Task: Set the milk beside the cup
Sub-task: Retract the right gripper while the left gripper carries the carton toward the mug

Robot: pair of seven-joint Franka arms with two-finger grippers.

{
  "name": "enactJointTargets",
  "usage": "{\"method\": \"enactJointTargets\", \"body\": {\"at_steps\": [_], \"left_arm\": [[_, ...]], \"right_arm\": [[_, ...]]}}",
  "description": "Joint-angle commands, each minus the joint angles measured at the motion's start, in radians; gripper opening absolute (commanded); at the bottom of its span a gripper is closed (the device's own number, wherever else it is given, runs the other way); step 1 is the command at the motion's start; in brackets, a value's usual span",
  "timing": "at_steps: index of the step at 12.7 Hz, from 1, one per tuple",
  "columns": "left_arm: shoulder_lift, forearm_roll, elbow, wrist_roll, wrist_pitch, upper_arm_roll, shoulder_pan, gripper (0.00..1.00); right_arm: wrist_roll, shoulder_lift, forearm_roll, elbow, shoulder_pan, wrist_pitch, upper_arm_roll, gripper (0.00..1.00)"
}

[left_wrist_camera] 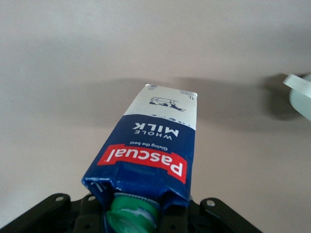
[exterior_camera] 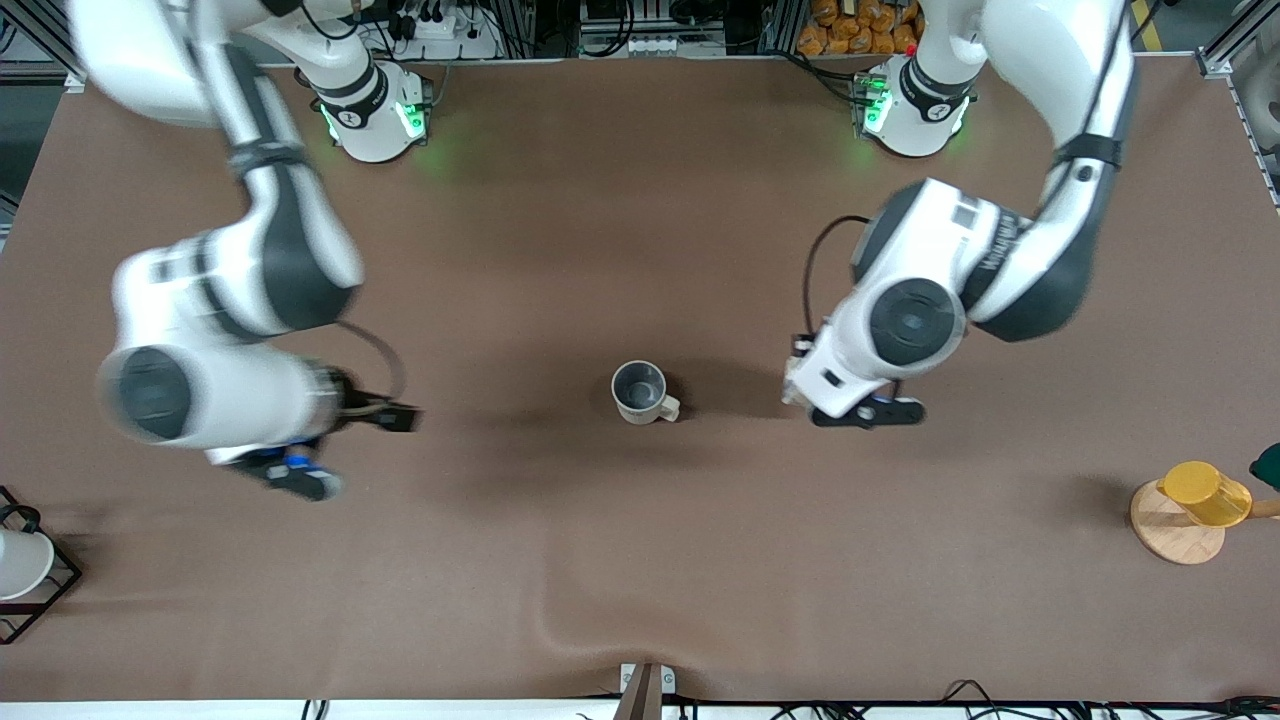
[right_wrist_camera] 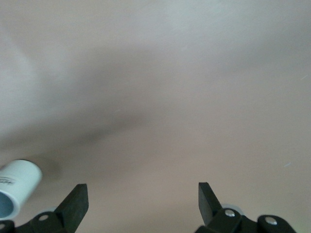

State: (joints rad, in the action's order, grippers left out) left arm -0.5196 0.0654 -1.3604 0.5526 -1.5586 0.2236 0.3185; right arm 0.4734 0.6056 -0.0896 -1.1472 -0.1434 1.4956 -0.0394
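Observation:
My left gripper is to set the milk down on the table [exterior_camera: 653, 353] right up against the cup's robot-facing side.
My left gripper [exterior_camera: 865, 412] is shut on the milk [left_wrist_camera: 153, 150], a dark blue carton with a green cap [left_wrist_camera: 132, 216], a red label band and a pale lower part. The gripper holds it by the top, base pointing down at the table. In the front view the left wrist hides the carton. The cup [exterior_camera: 640, 392], a cream mug with a grey inside and a small handle, stands mid-table beside the left gripper, toward the right arm's end. Its rim also shows in the left wrist view [left_wrist_camera: 299, 94]. My right gripper [exterior_camera: 290, 475] [right_wrist_camera: 143, 194] is open and empty over bare table near the right arm's end.
A translucent yellow cup [exterior_camera: 1205, 492] lies on a round wooden stand [exterior_camera: 1170, 540] at the left arm's end. A white cup [exterior_camera: 20, 562] in a black wire frame [exterior_camera: 55, 590] is at the right arm's end; a white cup also shows in the right wrist view [right_wrist_camera: 17, 187].

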Motion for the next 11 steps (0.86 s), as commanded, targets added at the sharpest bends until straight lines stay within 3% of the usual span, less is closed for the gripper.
{"method": "enactJointTargets", "body": {"at_steps": [1, 3, 7, 9, 11], "left_arm": [[0.016, -0.053, -0.002, 0.090, 0.029, -0.001, 0.062, 0.00], [0.013, -0.096, 0.004, 0.183, 0.028, -0.001, 0.143, 0.00], [-0.013, -0.197, 0.059, 0.328, 0.028, -0.004, 0.276, 0.00], [-0.086, -0.203, 0.118, 0.406, 0.017, -0.010, 0.326, 0.00], [-0.128, -0.203, 0.135, 0.415, -0.033, -0.026, 0.338, 0.00]], "right_arm": [[-0.209, -0.021, 0.011, -0.040, 0.135, -0.006, -0.023, 1.00], [-0.333, -0.020, 0.021, -0.048, 0.191, -0.002, -0.020, 1.00], [-0.386, -0.088, 0.073, -0.071, 0.243, 0.006, -0.027, 1.00], [-0.421, -0.217, 0.074, -0.202, 0.252, 0.047, -0.023, 1.00], [-0.447, -0.434, 0.074, -0.474, 0.260, 0.238, -0.023, 1.00]]}}
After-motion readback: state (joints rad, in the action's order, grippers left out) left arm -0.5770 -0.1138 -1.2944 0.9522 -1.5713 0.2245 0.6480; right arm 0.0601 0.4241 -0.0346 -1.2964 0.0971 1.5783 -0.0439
